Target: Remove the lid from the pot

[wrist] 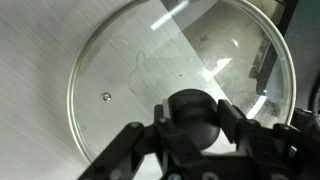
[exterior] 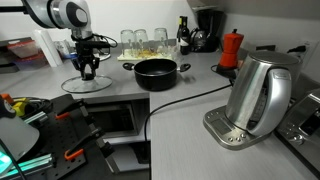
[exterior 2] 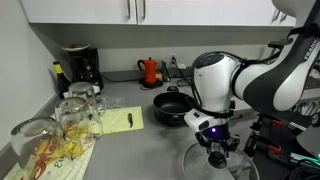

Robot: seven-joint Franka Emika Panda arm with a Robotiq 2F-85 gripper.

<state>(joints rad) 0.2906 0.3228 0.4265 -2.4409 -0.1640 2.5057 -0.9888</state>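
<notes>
The glass lid will be released on the grey counter [exterior: 102, 87] just beside the black pot, near the counter's front edge.
The black pot [exterior: 157, 71] stands uncovered on the grey counter, and it also shows behind the arm in an exterior view as the pot [exterior 2: 172, 108]. The glass lid [exterior: 87, 86] is off to the side of the pot, low over or on the counter; I cannot tell which. My gripper [exterior: 88, 68] points straight down onto it. In the wrist view the gripper [wrist: 195, 115] is shut on the black knob [wrist: 193, 120], with the lid's see-through disc [wrist: 170, 60] and metal rim spread beneath. From the other side, the gripper [exterior 2: 217, 150] sits on top of the lid [exterior 2: 215, 163].
A steel kettle [exterior: 255, 95] on its base stands near the front, its cord trailing across the counter. A red moka pot [exterior: 232, 48] and upturned glasses [exterior: 140, 40] line the back. A yellow cloth [exterior 2: 120, 120] and a coffee machine [exterior 2: 80, 68] fill the corner.
</notes>
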